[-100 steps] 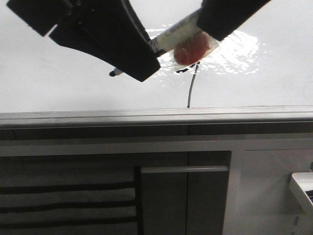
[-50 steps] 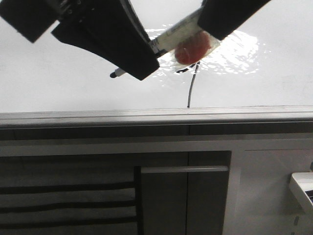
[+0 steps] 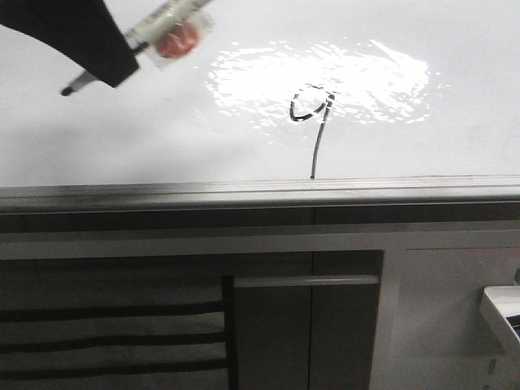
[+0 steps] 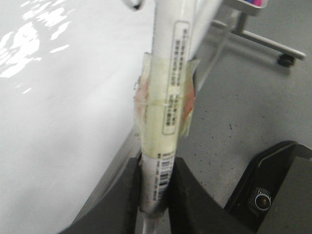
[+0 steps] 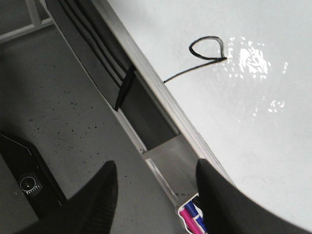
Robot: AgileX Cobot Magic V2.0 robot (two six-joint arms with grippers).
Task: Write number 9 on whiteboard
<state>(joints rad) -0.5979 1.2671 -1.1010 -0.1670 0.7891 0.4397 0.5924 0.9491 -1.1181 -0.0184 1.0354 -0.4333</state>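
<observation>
Next, I let go of the white marker with my left gripper on the bare whiteboard [image 3: 5,80] behind the grey edge strip, far from the 9.
The whiteboard [image 3: 455,138] fills the upper front view, with a wavy glare patch. The number 9 [image 3: 313,110] is drawn on it in thin black line: a small loop and a long tail down to the grey edge strip. It also shows in the right wrist view [image 5: 207,51]. My left gripper [image 3: 114,61] is at the board's upper left, shut on a white marker [image 3: 154,24] wrapped in tape. The marker's tip points down-left, well left of the 9. In the left wrist view the marker [image 4: 165,112] stands between the fingers. My right gripper [image 5: 156,195] is open and empty, off the board's edge.
Grey cabinet fronts with a handle [image 3: 305,280] lie below the board's edge strip [image 3: 260,193]. A white tray [image 3: 504,313] sits at the right. A holder with pink and blue markers [image 5: 192,219] is by my right gripper. A wheeled stand [image 4: 285,58] is on the floor.
My left gripper has moved up and to the left with the marker, away from the 9. The right arm has left the front view. The 9's loop is now uncovered.
</observation>
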